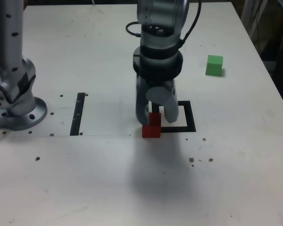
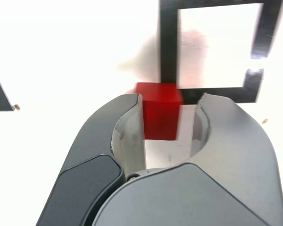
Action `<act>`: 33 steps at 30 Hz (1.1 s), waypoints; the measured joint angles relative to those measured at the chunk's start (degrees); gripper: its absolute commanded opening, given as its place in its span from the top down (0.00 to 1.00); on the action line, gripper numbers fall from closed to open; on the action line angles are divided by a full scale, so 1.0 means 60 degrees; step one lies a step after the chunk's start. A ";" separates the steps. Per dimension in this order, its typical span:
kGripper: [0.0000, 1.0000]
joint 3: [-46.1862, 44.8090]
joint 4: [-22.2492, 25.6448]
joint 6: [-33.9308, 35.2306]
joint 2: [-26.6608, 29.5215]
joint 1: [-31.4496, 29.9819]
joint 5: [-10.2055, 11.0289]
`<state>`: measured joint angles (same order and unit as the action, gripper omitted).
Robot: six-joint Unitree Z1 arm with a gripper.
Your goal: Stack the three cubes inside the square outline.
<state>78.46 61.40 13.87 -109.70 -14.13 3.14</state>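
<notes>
The red cube sits across the near corner of the square outline, so before stacking, my gripper next opens, grips the red cube and moves it into the outline's pale centre (image 2: 218, 47).
The red cube (image 1: 151, 128) (image 2: 158, 110) rests on the white table at the near-left corner of the square outline (image 1: 191, 117) (image 2: 167, 47), overlapping its black border. My gripper (image 1: 155, 120) (image 2: 170, 96) points straight down with its jaws above this cube. In the wrist view one finger (image 2: 132, 127) partly hides a cube face, while a narrow strip of table shows between the cube and the other finger (image 2: 207, 122). The green cube (image 1: 214, 65) sits alone farther back on the exterior view's right. The outline's pale centre holds nothing.
A narrow black strip (image 1: 78, 114) (image 2: 0, 92) lies on the table on the exterior view's left. Left of it stands the arm's grey base (image 1: 14, 103). Small dark specks dot the near part of the table (image 1: 200, 159).
</notes>
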 measured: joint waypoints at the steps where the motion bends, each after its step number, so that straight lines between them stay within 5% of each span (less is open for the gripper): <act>1: 0.87 0.0053 -0.0042 -0.0114 -0.0058 0.0017 0.0017; 7: 0.79 0.0110 0.0012 -0.0273 -0.0290 0.0129 0.0115; 13: 0.18 0.0211 0.0733 -0.0310 0.0037 0.0135 0.0505; 15: 0.06 0.0470 0.1283 -0.0478 0.0116 0.0135 0.0509; 21: 0.01 0.0902 0.2576 -0.0631 0.0691 0.0136 0.0571; 33: 0.01 0.0378 0.1729 -0.0651 0.0731 -0.0036 -0.0260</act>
<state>80.73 71.77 9.96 -105.32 -14.35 1.58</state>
